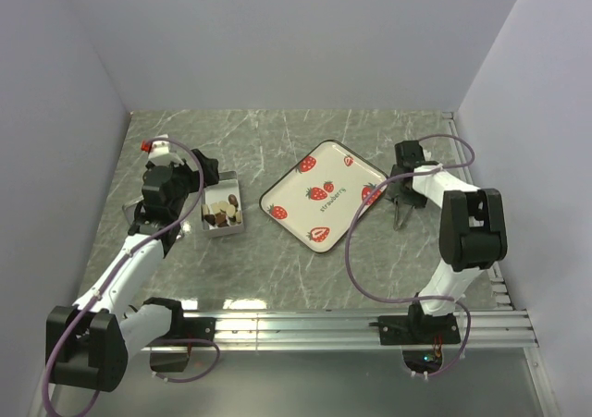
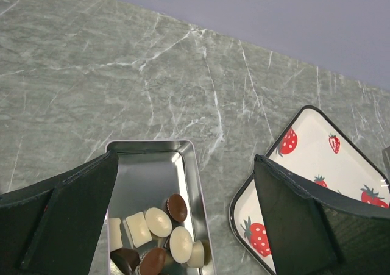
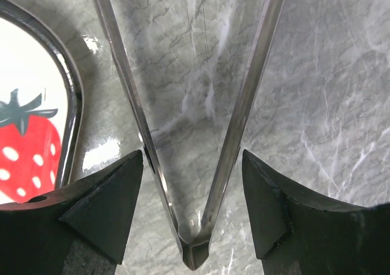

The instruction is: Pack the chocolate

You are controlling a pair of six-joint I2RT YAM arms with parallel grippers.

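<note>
Next, I move my left gripper to the silver cover beside the tin and close it on the cover's edge (image 1: 180,216) facing the tin.
The chocolate (image 1: 224,214), several small dark brown and cream pieces, lies heaped in the near end of an open silver tin (image 1: 229,184) at the left. In the left wrist view the chocolate (image 2: 159,223) sits low in the tin (image 2: 146,171). My left gripper (image 1: 199,200) (image 2: 186,159) hangs open over the tin, holding nothing. At the right, my right gripper (image 1: 400,195) (image 3: 192,156) stands open astride metal tongs (image 1: 400,215) (image 3: 244,104) that lie on the table. The tongs' joined end points toward the wrist, between the fingers.
An oblong white tray printed with red strawberries (image 1: 333,172) (image 2: 308,159) (image 3: 30,74) lies flat in the middle, between tin and tongs. The surface is grey marble, with white walls on three sides and a metal rail along the near edge.
</note>
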